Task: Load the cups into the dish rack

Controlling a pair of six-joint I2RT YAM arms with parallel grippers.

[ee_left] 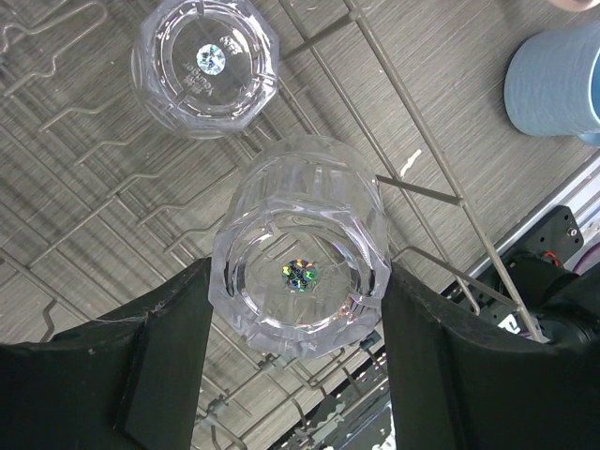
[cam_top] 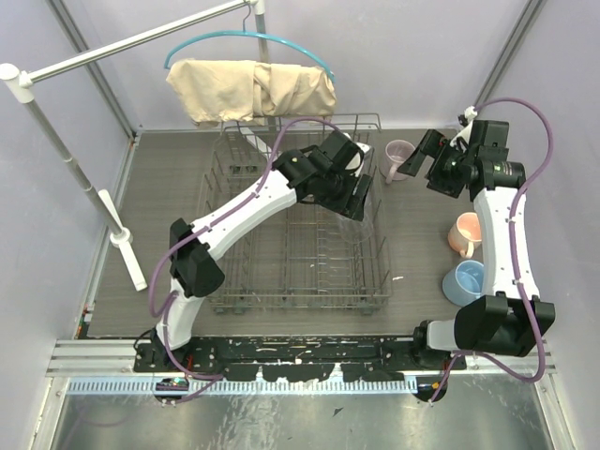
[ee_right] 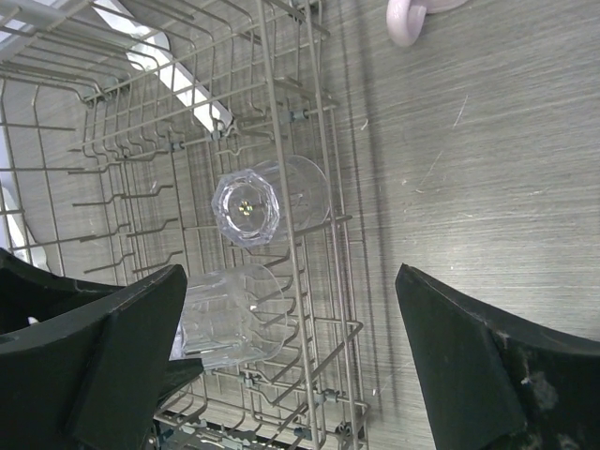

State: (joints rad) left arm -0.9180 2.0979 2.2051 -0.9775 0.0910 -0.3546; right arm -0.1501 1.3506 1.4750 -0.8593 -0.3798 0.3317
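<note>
My left gripper is to let go of the clear glass tumbler next to the other tumbler, against the rack's rail (cam_top: 358, 231) (ee_left: 294, 155) facing the mugs.
The grey wire dish rack (cam_top: 246, 251) stands mid-table. My left gripper (cam_top: 359, 194) is over the rack's right side, shut on a clear glass tumbler (ee_left: 300, 291) held base-up between the fingers. A second tumbler (ee_left: 206, 61) sits upside down in the rack just beyond it; both show in the right wrist view, the held one (ee_right: 230, 314) and the racked one (ee_right: 258, 202). My right gripper (cam_top: 429, 159) is open and empty above the table right of the rack, near the mauve-pink mug (cam_top: 400, 157). The peach mug (cam_top: 464, 234) and light blue mug (cam_top: 464, 281) stand at the right.
A beige cloth (cam_top: 248, 89) on a teal hanger hangs from a white garment stand (cam_top: 56, 150) behind and left of the rack. The right arm's base (cam_top: 487, 323) is close to the blue mug. Grey walls enclose the table.
</note>
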